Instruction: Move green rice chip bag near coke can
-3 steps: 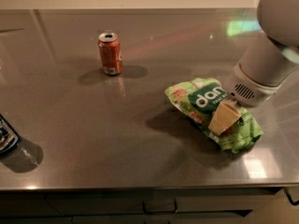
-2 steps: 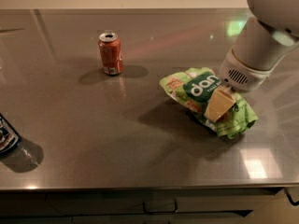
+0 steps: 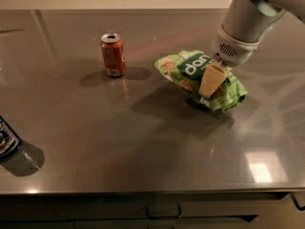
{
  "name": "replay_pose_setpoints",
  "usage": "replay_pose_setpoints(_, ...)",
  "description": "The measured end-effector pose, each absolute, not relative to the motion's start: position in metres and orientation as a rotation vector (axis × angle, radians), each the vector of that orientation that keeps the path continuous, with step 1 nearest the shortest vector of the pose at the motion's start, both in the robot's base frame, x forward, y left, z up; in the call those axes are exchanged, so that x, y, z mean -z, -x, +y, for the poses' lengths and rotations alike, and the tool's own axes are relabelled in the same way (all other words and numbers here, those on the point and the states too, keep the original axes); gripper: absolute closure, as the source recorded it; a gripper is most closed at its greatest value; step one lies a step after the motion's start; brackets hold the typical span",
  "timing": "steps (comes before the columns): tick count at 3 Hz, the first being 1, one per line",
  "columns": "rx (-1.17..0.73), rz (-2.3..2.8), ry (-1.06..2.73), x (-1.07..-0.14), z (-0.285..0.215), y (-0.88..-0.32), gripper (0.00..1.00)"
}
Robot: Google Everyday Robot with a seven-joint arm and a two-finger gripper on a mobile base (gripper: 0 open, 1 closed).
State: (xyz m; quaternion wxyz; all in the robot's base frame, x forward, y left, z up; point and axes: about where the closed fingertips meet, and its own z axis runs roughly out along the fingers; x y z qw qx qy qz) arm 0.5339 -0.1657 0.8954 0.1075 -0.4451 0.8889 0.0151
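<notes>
My gripper is holding the green rice chip bag and will let go of it on the steel table, with its edge (image 3: 155, 69) touching the coke can.
The green rice chip bag (image 3: 177, 68) is a crinkled light-green pouch with a dark green band and white lettering, right of centre in the camera view. My gripper (image 3: 207, 92) comes down from the upper right and is shut on the bag's right half. A tan finger (image 3: 210, 79) lies across the front of the bag. The bag hangs slightly above the steel table (image 3: 143, 147), and its shadow falls below and to its left. The coke can (image 3: 113, 55), red-orange with a silver top, stands upright to the bag's left with a gap between them.
A dark can with a blue-white label (image 3: 6, 140) stands at the table's left edge near the front. The table's front edge runs along the bottom, with cabinet fronts below it. The white arm fills the upper right corner.
The gripper has carried the bag up and to the left, toward the coke can. The bag's shadow has spread out beneath it. The cans have not moved.
</notes>
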Motion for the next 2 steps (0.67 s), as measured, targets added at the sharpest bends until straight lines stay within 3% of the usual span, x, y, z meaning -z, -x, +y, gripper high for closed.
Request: replay_pose_setpoints(2, -0.123, 2.553, 1.405, -0.884, -0.142, -0.588, 1.0)
